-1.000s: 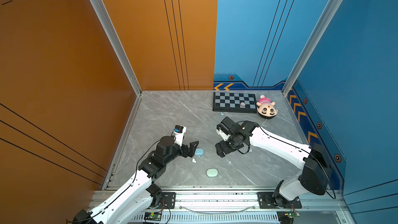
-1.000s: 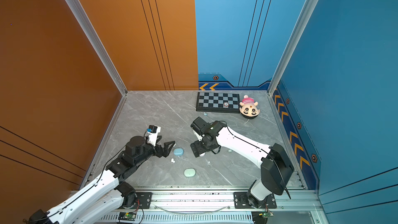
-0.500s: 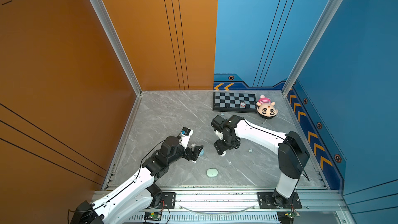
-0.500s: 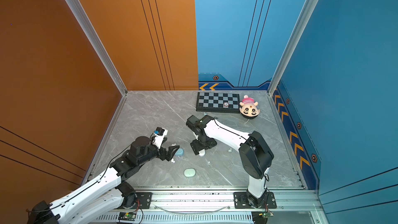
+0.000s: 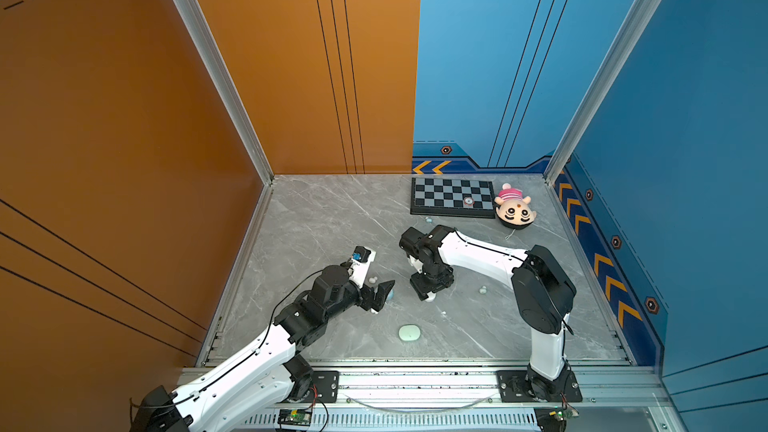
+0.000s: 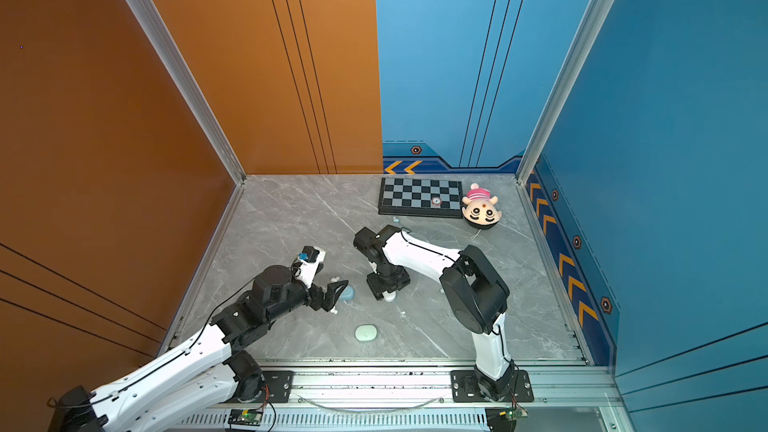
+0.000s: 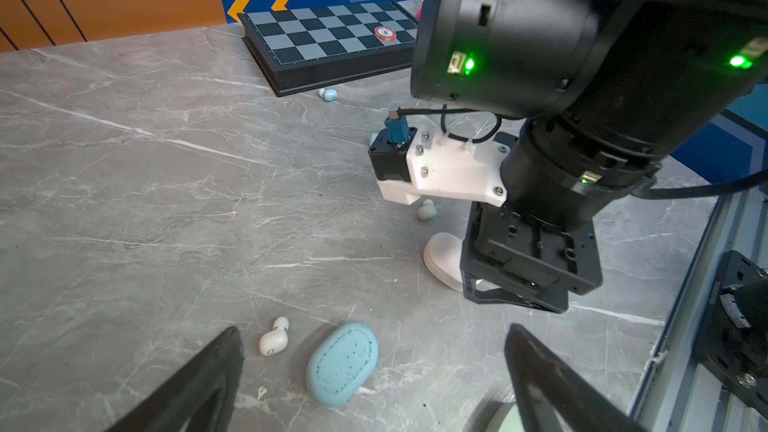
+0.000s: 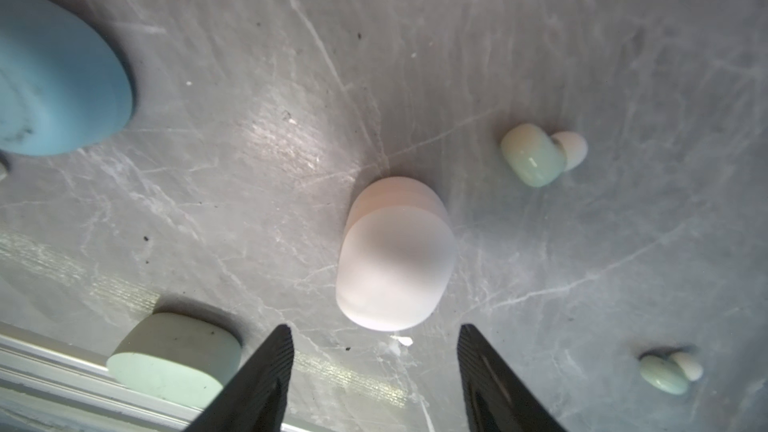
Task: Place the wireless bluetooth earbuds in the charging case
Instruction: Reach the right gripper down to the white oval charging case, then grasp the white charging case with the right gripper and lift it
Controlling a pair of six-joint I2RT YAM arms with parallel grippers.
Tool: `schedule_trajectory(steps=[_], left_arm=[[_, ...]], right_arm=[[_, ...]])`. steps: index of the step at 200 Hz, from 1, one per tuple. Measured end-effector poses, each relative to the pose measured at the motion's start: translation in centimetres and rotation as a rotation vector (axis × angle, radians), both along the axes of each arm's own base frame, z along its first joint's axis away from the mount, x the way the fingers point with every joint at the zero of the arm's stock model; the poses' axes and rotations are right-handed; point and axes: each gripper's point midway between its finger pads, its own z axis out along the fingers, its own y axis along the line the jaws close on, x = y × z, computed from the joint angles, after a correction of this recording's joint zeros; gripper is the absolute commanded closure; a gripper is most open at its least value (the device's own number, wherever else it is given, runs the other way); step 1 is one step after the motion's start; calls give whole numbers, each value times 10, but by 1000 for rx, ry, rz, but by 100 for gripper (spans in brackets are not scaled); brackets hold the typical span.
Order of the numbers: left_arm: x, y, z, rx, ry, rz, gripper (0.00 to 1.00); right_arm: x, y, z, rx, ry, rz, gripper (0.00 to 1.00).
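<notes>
My right gripper should hold the white charging case (image 5: 430, 297) (image 7: 440, 256) out, and my left gripper should grasp it next by its loose end.
A white charging case (image 8: 395, 255) lies on the grey floor just beyond my right gripper (image 8: 375, 328), which points down over it, open with nothing between its fingers. In both top views only the white case's edge (image 5: 430, 296) (image 6: 389, 296) shows under that gripper (image 5: 430, 284). My left gripper (image 7: 374, 336) is open, high over the blue case (image 7: 341, 363) (image 6: 347, 293). A white earbud (image 7: 274, 338) rests beside the blue case. Two mint earbuds (image 8: 536, 155) (image 8: 665, 374) lie near the white case. A blue earbud (image 7: 329, 94) (image 5: 428, 220) sits by the chessboard.
A mint case (image 5: 409, 332) (image 8: 174, 361) lies closer to the front rail (image 5: 415, 363). A chessboard (image 5: 451, 197) with a poker chip and a plush doll (image 5: 515, 211) stand at the back right. Walls close in both sides and the back.
The right arm has folded up at the elbow, its gripper has turned to point down over the white case, and its jaws have narrowed. The left gripper has edged toward the blue case.
</notes>
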Motion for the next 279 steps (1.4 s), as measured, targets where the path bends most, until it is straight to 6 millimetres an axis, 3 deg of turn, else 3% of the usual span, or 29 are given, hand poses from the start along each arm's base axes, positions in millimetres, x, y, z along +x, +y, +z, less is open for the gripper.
schedule_trajectory(steps=[45,80,142,200,228,279], left_arm=[[2,-3,-2,14,11,-1,2],[3,-3,-2,19,11,3,2],[6,-4,-6,38,30,9,2],[5,-7,4,25,39,-5,2],[0,-9,14,-11,45,-47,2],[-7,-6,45,-97,65,-125,1]], right_arm=[[2,-6,-13,-19,19,-12,44],[6,-6,-13,-13,15,-13,53],[6,-6,-13,-8,15,34,60],[6,-4,-9,25,21,116,63],[7,0,21,121,-22,178,65],[12,3,126,416,-248,284,69]])
